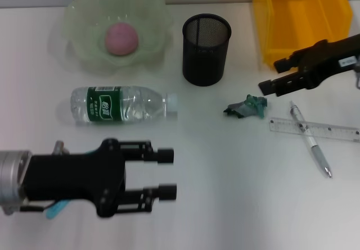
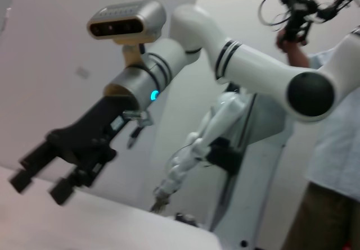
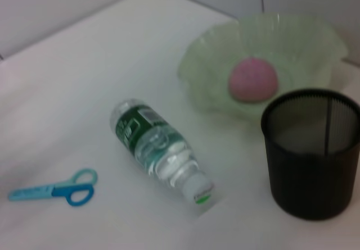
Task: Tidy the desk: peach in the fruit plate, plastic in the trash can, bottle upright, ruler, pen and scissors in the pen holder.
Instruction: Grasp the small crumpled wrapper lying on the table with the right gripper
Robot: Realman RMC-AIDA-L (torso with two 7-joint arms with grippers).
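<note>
The robot's right gripper will close on the green end (image 1: 257, 105) of the crumpled plastic, the end nearer the ruler, because the plastic belongs in the trash can.
The pink peach (image 1: 121, 39) lies in the green fruit plate (image 1: 79, 14). A clear bottle (image 1: 120, 104) with a green label lies on its side in front of the plate. The black mesh pen holder (image 1: 206, 49) stands mid-table, with nothing showing inside it in the right wrist view. Crumpled green-grey plastic (image 1: 246, 107) lies to its right. The pen (image 1: 310, 141) lies across the clear ruler (image 1: 315, 129). My right gripper (image 1: 271, 76) hovers open just above and right of the plastic. My left gripper (image 1: 167, 174) is open, raised near the front, in front of the bottle. The blue scissors (image 3: 53, 189) peek from under the left arm (image 1: 56, 209).
The yellow bin (image 1: 301, 17) stands at the back right, behind the right arm. In the left wrist view the right gripper (image 2: 39, 187) shows close up, with a person (image 2: 332, 149) standing behind the robot.
</note>
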